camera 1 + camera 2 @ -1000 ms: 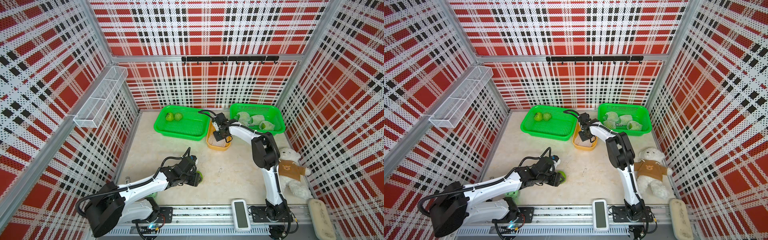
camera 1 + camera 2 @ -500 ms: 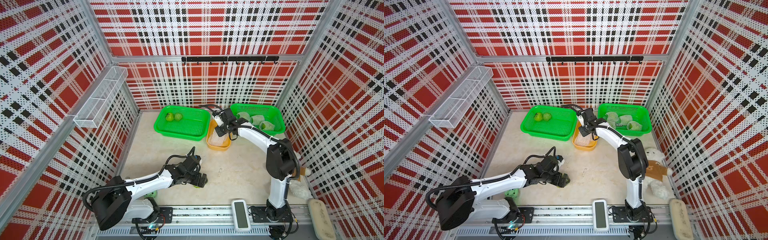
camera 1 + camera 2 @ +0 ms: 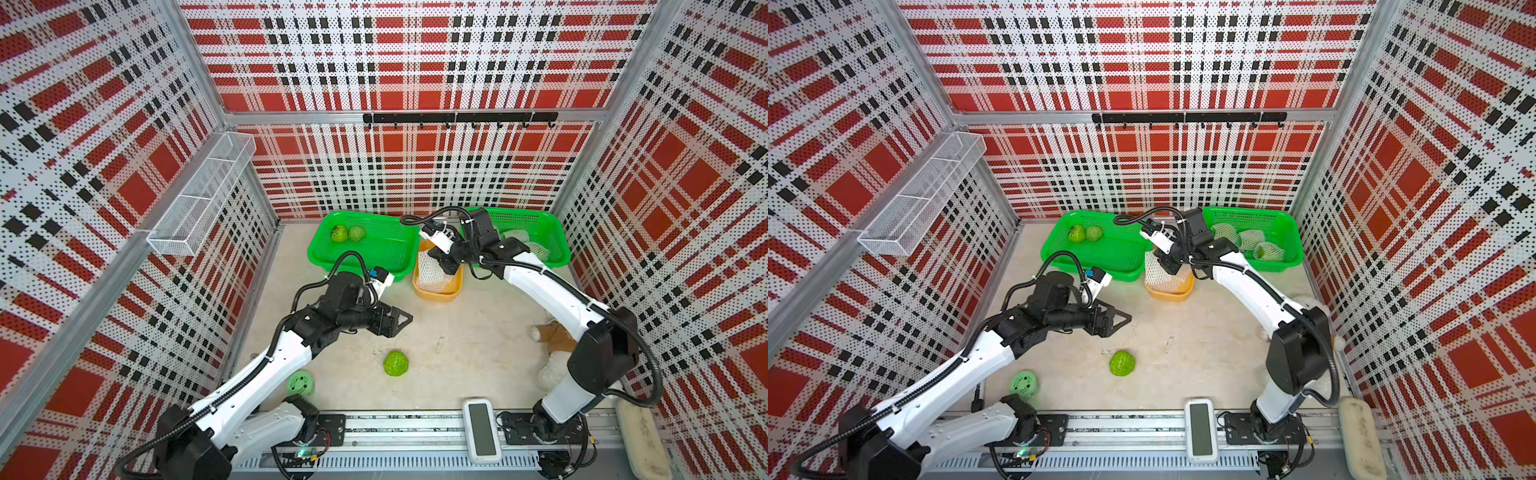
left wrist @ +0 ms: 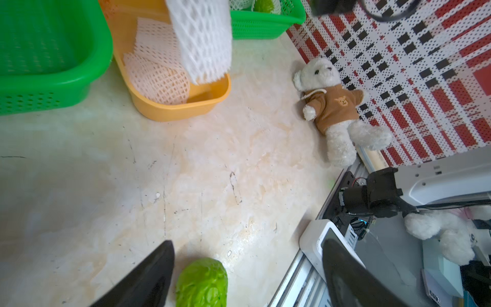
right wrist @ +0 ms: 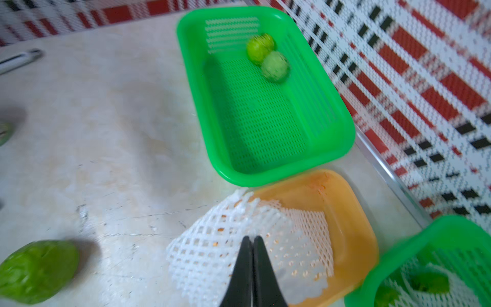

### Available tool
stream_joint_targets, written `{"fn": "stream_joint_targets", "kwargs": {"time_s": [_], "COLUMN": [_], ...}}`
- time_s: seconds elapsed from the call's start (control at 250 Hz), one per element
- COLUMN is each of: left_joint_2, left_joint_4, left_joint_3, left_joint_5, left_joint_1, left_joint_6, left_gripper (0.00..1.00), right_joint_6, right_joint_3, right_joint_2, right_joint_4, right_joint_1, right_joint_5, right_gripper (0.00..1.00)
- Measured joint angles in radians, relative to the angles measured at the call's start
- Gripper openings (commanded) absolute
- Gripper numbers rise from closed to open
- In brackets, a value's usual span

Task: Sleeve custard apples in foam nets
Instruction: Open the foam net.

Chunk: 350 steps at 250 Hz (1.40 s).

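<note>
The foam net lies flat in my right gripper, so my left gripper will take it first, and then my right gripper will pinch the foam net's opposite edge (image 4: 211,76) to open it.
One bare custard apple (image 3: 395,363) (image 3: 1122,363) lies on the table in front of my left gripper (image 3: 395,322), which hovers open and empty above and behind it. The left wrist view shows that custard apple (image 4: 202,283) low between the spread fingers, nearer one of them. My right gripper (image 5: 252,238) is shut on a white foam net (image 5: 212,252) (image 4: 202,40), which hangs over the orange tub (image 3: 438,291). More foam nets (image 4: 159,82) lie in the tub. Two custard apples (image 3: 348,233) sit in the left green basket. Sleeved ones (image 3: 1250,239) fill the right green basket.
A plush bear (image 4: 329,103) lies by the right wall, partly behind the right arm. A smooth green ball with holes (image 3: 300,383) rests near the left arm's base. A white device (image 3: 482,430) sits on the front rail. A wire shelf (image 3: 199,199) hangs on the left wall.
My left gripper opened, let go of the custard apple and rose back from it. My right gripper lifted a foam net out of the orange tub and its elbow swung right.
</note>
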Motion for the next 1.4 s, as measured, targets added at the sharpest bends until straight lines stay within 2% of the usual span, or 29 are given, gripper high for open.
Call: {"fn": "stream_joint_targets", "kwargs": {"time_s": [0.136, 0.236, 0.316, 0.48, 0.66, 0.704, 0.728, 0.78, 0.872, 0.928, 1.044, 1.121, 1.197, 1.273, 1.401], "left_joint_2": [0.019, 0.053, 0.064, 0.064, 0.064, 0.064, 0.064, 0.063, 0.059, 0.048, 0.002, -0.029, -0.042, -0.043, -0.019], "left_joint_4": [0.051, 0.085, 0.107, 0.122, 0.123, 0.122, 0.123, 0.123, 0.131, 0.151, 0.259, 0.360, 0.482, 0.624, 0.814], "left_joint_3": [0.006, 0.035, 0.049, 0.050, 0.050, 0.050, 0.050, 0.050, 0.050, 0.047, 0.011, -0.020, -0.049, -0.087, -0.130], "left_joint_5": [0.075, 0.120, 0.150, 0.183, 0.199, 0.199, 0.200, 0.200, 0.202, 0.201, 0.201, 0.206, 0.210, 0.216, 0.240], "left_joint_1": [0.071, 0.085, 0.085, 0.087, 0.093, 0.094, 0.097, 0.101, 0.119, 0.137, 0.195, 0.256, 0.320, 0.380, 0.459], "left_joint_6": [0.003, 0.003, 0.002, 0.001, 0.004, 0.003, 0.003, 0.003, -0.001, -0.021, -0.098, -0.188, -0.296, -0.419, -0.634], "left_gripper": [0.65, 0.63, 0.59, 0.33, 0.10, 0.09, 0.04, 0.02, 0.00, 0.00, 0.00, 0.00, 0.00, 0.00, 0.00], "right_joint_6": [-0.071, -0.106, -0.126, -0.144, -0.144, -0.142, -0.139, -0.121, -0.077, -0.017, 0.106, 0.204, 0.315, 0.442, 0.650], "right_joint_3": [-0.006, -0.005, -0.005, -0.005, -0.005, -0.005, -0.005, -0.005, -0.007, -0.026, -0.152, -0.253, -0.343, -0.412, -0.499], "right_joint_2": [-0.058, -0.067, -0.066, -0.066, -0.066, -0.066, -0.066, -0.066, -0.068, -0.080, -0.163, -0.230, -0.279, -0.292, -0.259], "right_joint_4": [-0.040, -0.072, -0.107, -0.145, -0.153, -0.153, -0.153, -0.152, -0.129, -0.095, 0.031, 0.125, 0.247, 0.394, 0.663], "right_joint_1": [0.071, 0.132, 0.175, 0.219, 0.223, 0.223, 0.223, 0.222, 0.204, 0.179, 0.101, 0.067, 0.061, 0.061, 0.061], "right_joint_5": [-0.092, -0.106, -0.100, -0.069, -0.042, -0.039, -0.037, -0.032, -0.045, -0.082, -0.167, -0.218, -0.274, -0.329, -0.404], "right_gripper": [0.00, 0.00, 0.00, 0.00, 0.00, 0.07, 0.15, 0.32, 0.53, 0.60, 0.65, 0.65, 0.57, 0.44, 0.16]}}
